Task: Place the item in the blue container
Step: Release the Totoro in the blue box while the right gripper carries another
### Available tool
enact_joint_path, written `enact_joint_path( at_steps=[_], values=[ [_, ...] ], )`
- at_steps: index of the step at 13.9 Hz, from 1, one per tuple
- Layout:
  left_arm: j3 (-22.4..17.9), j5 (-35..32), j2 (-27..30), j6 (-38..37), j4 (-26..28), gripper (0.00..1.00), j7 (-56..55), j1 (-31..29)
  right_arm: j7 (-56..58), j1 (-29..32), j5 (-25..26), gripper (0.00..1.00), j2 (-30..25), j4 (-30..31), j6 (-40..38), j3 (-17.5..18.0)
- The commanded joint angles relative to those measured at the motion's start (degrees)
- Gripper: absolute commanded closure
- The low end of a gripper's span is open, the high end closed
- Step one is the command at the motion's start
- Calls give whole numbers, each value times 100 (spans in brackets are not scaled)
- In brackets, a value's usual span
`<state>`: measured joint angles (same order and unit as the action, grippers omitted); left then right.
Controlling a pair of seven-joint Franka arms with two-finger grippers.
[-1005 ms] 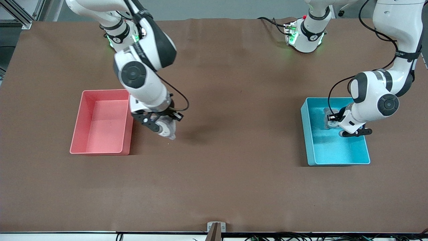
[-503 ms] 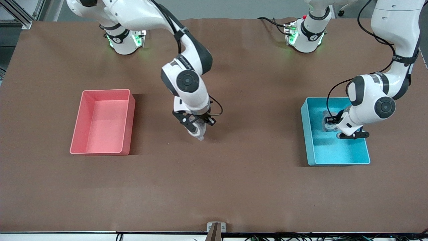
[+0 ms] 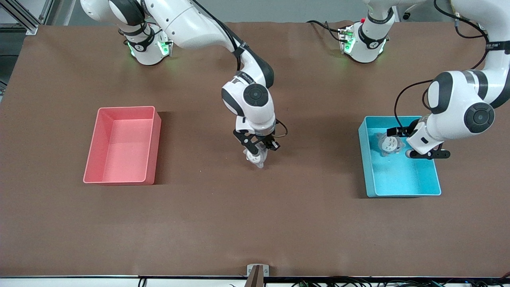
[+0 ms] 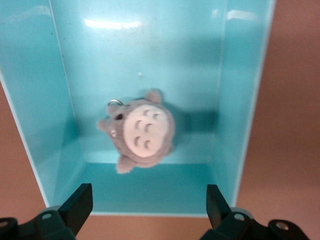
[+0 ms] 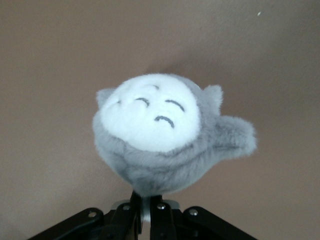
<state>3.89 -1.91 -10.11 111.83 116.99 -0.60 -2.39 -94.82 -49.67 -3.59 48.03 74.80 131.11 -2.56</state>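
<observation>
The robot's right gripper should release the plush toy on the brown table [image 3: 260,159] between the pink bin and blue container. The plush toy now hangs over the table's bare middle.
My right gripper [image 3: 255,158] is shut on a grey and white plush toy [image 3: 255,155] and hangs over the bare middle of the table. In the right wrist view the plush toy [image 5: 162,137] bulges out past the closed gripper [image 5: 146,212]. The blue container [image 3: 402,193] sits toward the left arm's end of the table. A second grey plush toy [image 3: 389,144] lies belly up on its floor. My left gripper [image 3: 427,154] hovers open over that container beside the toy. In the left wrist view this gripper [image 4: 148,200] holds nothing, and the toy [image 4: 142,131] lies on the container's floor [image 4: 150,45].
A pink bin [image 3: 118,182] of the same shape stands toward the right arm's end of the table, with nothing in it. Brown table surface [image 3: 255,223] stretches between the two bins. Both arm bases [image 3: 145,48] stand along the table's edge farthest from the front camera.
My right arm has carried its plush toy from beside the pink bin to over the table's middle. My left gripper has drawn up and off the toy in the blue container.
</observation>
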Motion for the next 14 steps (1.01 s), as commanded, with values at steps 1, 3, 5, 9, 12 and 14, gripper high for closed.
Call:
enact_joint_path(
  at_steps=[1,3,5,9,12,14],
  values=[
    [120,-12,97,-152,8,0,-1,-34,-370,-148,244,100,364,-475,2,-87],
    [339,137,97,-161,-97,0,-54,-25,-423,-175,368,100,453,-475,221,-78],
    [550,331,71,-161,-272,0,-404,-8,-450,-201,377,100,541,-475,275,-87],
    [1173,428,-183,-161,-817,0,-1160,10,-459,-192,543,96,585,-414,319,-78],
    [1578,428,-412,-153,-1099,0,-1792,54,-467,-192,816,96,690,-387,354,-78],
    [1746,428,-579,-135,-1292,0,-2179,150,-476,-140,816,8,690,-387,328,-78]
  ],
)
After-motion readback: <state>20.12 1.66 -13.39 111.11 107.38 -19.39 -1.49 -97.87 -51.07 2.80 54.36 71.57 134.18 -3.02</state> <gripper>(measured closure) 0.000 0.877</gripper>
